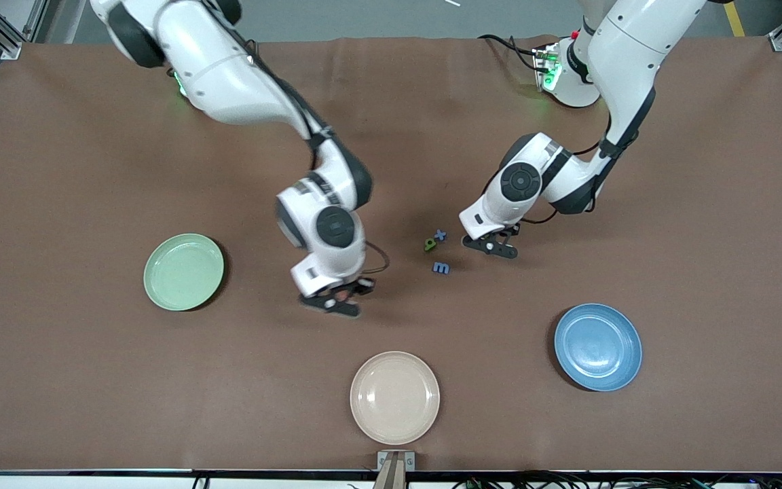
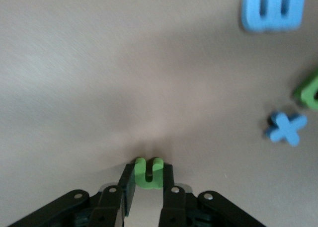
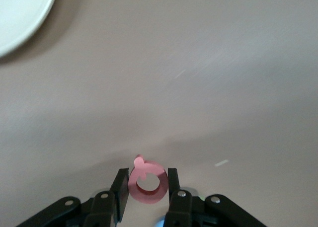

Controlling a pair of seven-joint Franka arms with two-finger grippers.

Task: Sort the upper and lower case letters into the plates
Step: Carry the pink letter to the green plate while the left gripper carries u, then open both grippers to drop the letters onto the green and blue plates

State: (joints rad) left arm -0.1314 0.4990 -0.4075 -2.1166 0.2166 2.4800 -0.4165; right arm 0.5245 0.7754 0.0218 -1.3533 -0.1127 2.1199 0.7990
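Note:
The green n will leave my left gripper on the blue plate, just off its middle (image 1: 589, 335) toward the loose letters.
My left gripper (image 1: 495, 246) (image 2: 147, 170) is shut on a green u (image 2: 148, 175), low over the table beside three loose letters. These are a blue x (image 1: 440, 235) (image 2: 286, 128), a green looped letter (image 1: 430, 244) (image 2: 310, 90) and a blue m (image 1: 440, 267) (image 2: 272, 9). My right gripper (image 1: 339, 299) (image 3: 146, 178) is shut on a pink-red Q (image 3: 146, 186), over bare table between the mint green plate (image 1: 183, 272) (image 3: 17, 18) and the beige plate. The blue plate (image 1: 597, 346) lies toward the left arm's end. The green N and green B are out of view, and a bit of a blue letter shows at the bottom edge of the right wrist view.
A beige-cream plate (image 1: 394, 396) lies near the front edge at the middle. Brown cloth covers the whole table. Both arms reach over the middle of it.

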